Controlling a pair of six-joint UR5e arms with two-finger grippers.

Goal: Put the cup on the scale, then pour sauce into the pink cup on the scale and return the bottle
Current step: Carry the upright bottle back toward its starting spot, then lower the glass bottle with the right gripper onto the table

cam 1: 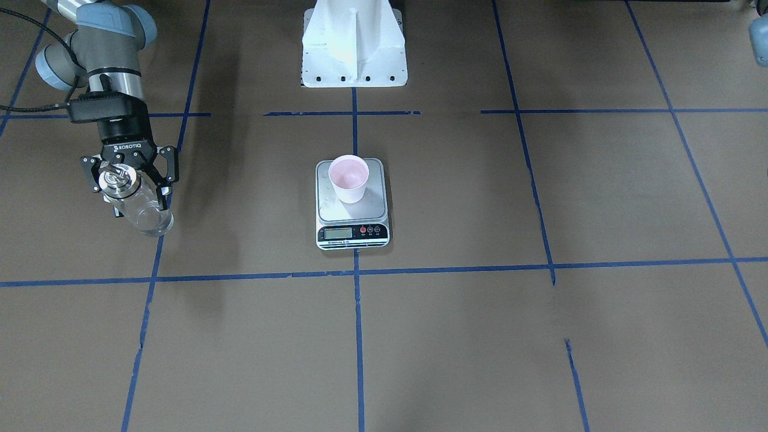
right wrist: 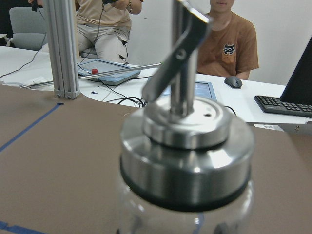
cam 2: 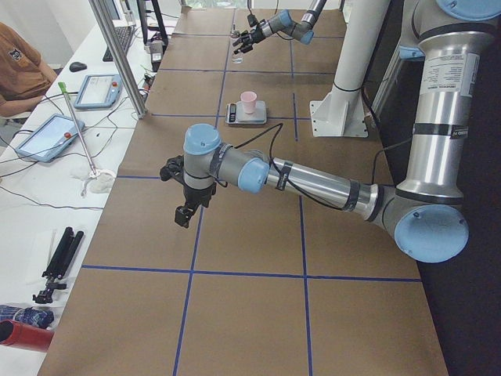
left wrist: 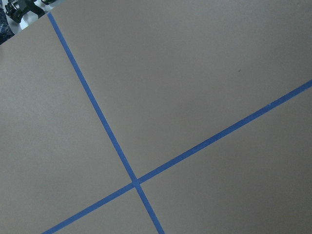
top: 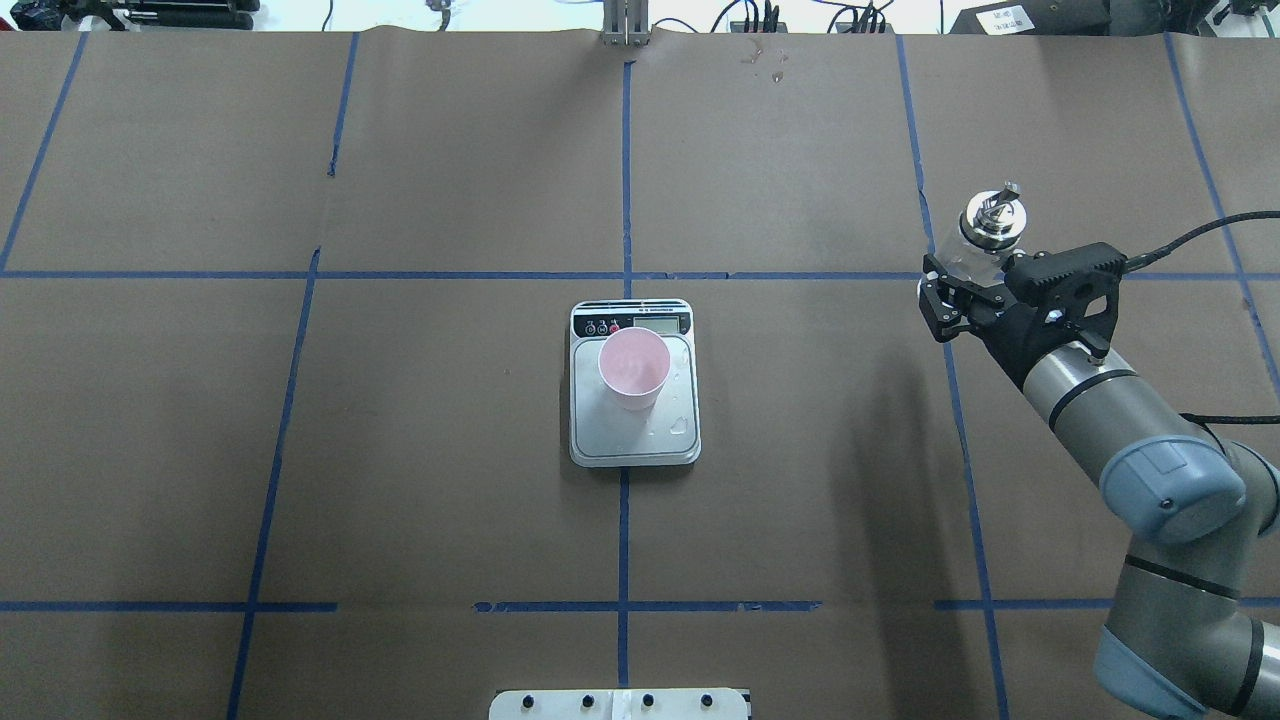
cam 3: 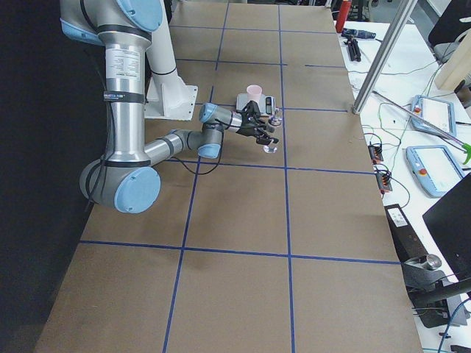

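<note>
The glass bottle will go down from my right gripper onto the blue tape line (cam 1: pixel 169 211), at a spot just short of the place where the tape crosses.
The pink cup (cam 1: pixel 348 178) stands upright on the scale (cam 1: pixel 373 205) at mid-table; it also shows in the overhead view (top: pixel 633 366) on the scale (top: pixel 640 445). My right gripper (cam 1: pixel 130 180) is shut on the glass bottle (cam 1: pixel 141 207), which is held well above the table, far to the robot's right of the scale. From overhead the bottle's metal cap (top: pixel 991 222) stands out beyond the gripper (top: pixel 968 288). The cap and spout fill the right wrist view (right wrist: pixel 187 141). My left gripper (cam 2: pixel 185 213) hangs open over bare table.
The white robot pedestal (cam 1: pixel 354 48) stands behind the scale. A few drops lie on the scale platform (top: pixel 681 426). Blue tape lines cross the brown table. Operators (right wrist: pixel 222 44) sit past the far edge, with tablets (cam 2: pixel 98 90) on a side table.
</note>
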